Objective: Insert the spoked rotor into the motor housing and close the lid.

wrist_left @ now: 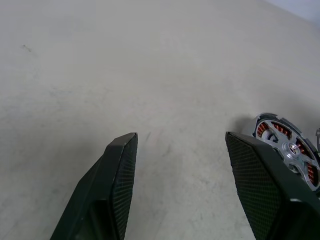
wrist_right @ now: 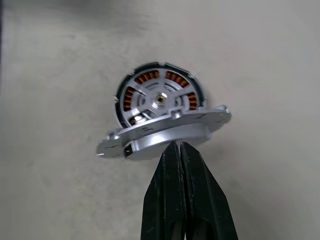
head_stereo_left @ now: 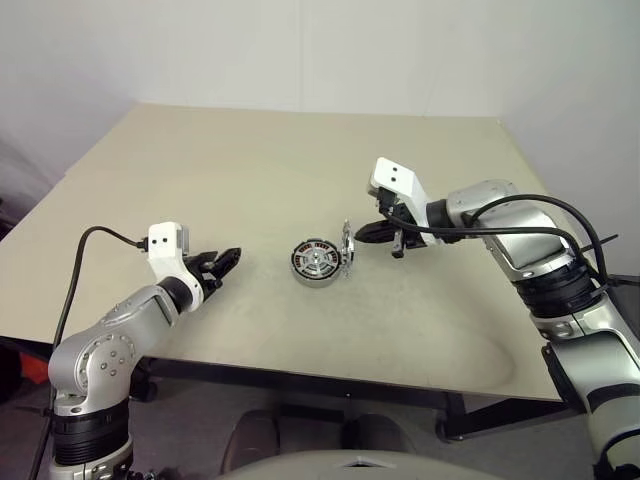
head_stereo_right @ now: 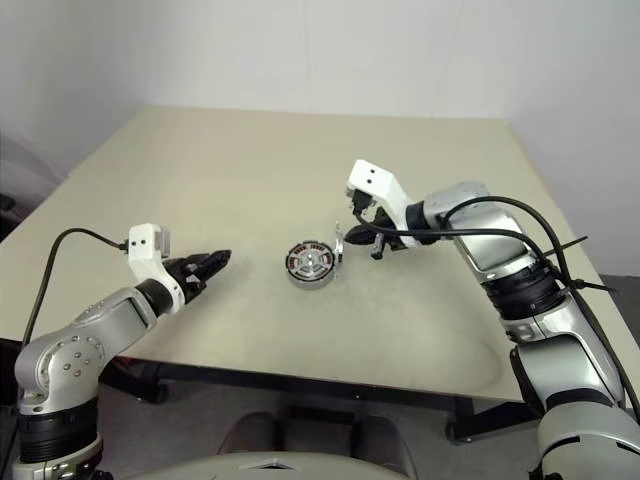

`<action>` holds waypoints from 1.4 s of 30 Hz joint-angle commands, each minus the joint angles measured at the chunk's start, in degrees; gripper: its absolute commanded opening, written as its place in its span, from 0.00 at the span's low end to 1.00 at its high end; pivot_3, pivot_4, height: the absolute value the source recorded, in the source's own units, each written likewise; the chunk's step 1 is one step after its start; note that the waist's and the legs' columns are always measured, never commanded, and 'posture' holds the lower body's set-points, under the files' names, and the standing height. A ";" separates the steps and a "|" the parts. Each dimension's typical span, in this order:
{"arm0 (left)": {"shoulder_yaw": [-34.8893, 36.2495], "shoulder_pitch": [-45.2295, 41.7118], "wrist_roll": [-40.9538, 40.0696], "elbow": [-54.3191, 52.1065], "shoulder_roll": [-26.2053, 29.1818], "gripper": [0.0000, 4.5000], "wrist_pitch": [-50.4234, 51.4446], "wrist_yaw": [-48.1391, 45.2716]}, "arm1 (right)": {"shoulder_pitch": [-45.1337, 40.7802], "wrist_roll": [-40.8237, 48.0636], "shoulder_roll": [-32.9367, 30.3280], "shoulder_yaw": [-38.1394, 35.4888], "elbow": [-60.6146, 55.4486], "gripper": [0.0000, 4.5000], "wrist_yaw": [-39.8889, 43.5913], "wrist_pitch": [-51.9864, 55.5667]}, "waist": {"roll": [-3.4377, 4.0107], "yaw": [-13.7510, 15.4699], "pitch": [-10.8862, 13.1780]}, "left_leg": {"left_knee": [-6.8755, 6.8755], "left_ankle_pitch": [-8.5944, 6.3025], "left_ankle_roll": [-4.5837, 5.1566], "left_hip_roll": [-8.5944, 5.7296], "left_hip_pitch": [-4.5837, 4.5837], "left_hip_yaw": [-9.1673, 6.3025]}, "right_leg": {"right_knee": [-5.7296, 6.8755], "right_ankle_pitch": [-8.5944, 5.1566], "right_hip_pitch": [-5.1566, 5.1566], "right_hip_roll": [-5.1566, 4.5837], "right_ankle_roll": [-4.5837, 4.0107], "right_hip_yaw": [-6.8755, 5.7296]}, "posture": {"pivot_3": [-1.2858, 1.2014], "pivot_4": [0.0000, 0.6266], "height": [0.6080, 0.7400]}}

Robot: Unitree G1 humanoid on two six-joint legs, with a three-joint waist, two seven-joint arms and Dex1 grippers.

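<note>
The robot's right gripper needs to push the lid down flat on top of the motor housing [head_stereo_left: 317, 260] [wrist_right: 160, 99], so that it covers the spoked rotor and copper windings.
The motor housing [head_stereo_left: 313, 263] lies flat at the middle of the table, its copper windings ringing a silver hub [wrist_right: 160, 98]. A dark ring with silver spokes, which looks like the spoked rotor [wrist_right: 141, 103], sits in it over the windings. My right gripper [wrist_right: 176, 146] is shut on the rim of the lid [wrist_right: 165, 131], a silver-grey disc. The lid [head_stereo_left: 347, 249] is held on edge at the housing's right side; I cannot tell whether they touch. My left gripper [head_stereo_left: 228, 262] hovers open and empty to the left of the housing, well apart from it.
The beige table [head_stereo_left: 250, 170] stretches far back to a pale wall. A black cable [head_stereo_left: 560, 215] loops along my right arm, and another runs off the left wrist. The table's front edge lies just below both arms.
</note>
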 commanded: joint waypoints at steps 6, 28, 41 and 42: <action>1.78 -1.02 -0.58 -1.39 1.07 0.67 -0.47 -0.08 | -1.38 1.74 6.46 -0.40 -1.26 0.00 -3.91 2.80 | 0.00 -0.05 0.00 | 0.00 0.00 0.00 0.00 0.00 0.00 | 0.01 0.00 0.00 0.00 0.00 0.00 | 0.52 0.00 1.00; 4.72 -1.34 -1.32 -1.93 2.90 0.67 0.09 0.49 | 0.74 -2.00 20.77 0.01 17.43 0.00 -14.84 -1.38 | 0.00 -0.08 -0.01 | 0.01 -0.11 -0.24 -0.01 0.01 -0.01 | 0.03 0.00 0.02 -0.01 0.00 -0.01 | 0.52 0.00 1.00; 3.91 -2.78 -0.94 -0.77 3.72 0.67 -0.14 0.08 | 4.22 2.83 26.10 -8.87 15.52 0.00 -16.40 -11.67 | -0.01 -0.04 -0.01 | -0.01 -0.11 -0.26 -0.01 0.06 0.00 | 0.03 0.00 0.06 -0.02 0.00 0.00 | 0.52 0.00 1.00; 3.69 -2.88 -0.85 -0.66 3.67 0.67 -0.20 -0.01 | 3.99 4.25 25.59 -9.49 15.18 0.00 -14.61 -10.68 | -0.02 -0.04 -0.01 | -0.01 -0.11 -0.26 -0.01 0.06 0.00 | 0.03 0.00 0.07 -0.02 0.00 0.00 | 0.52 0.00 1.00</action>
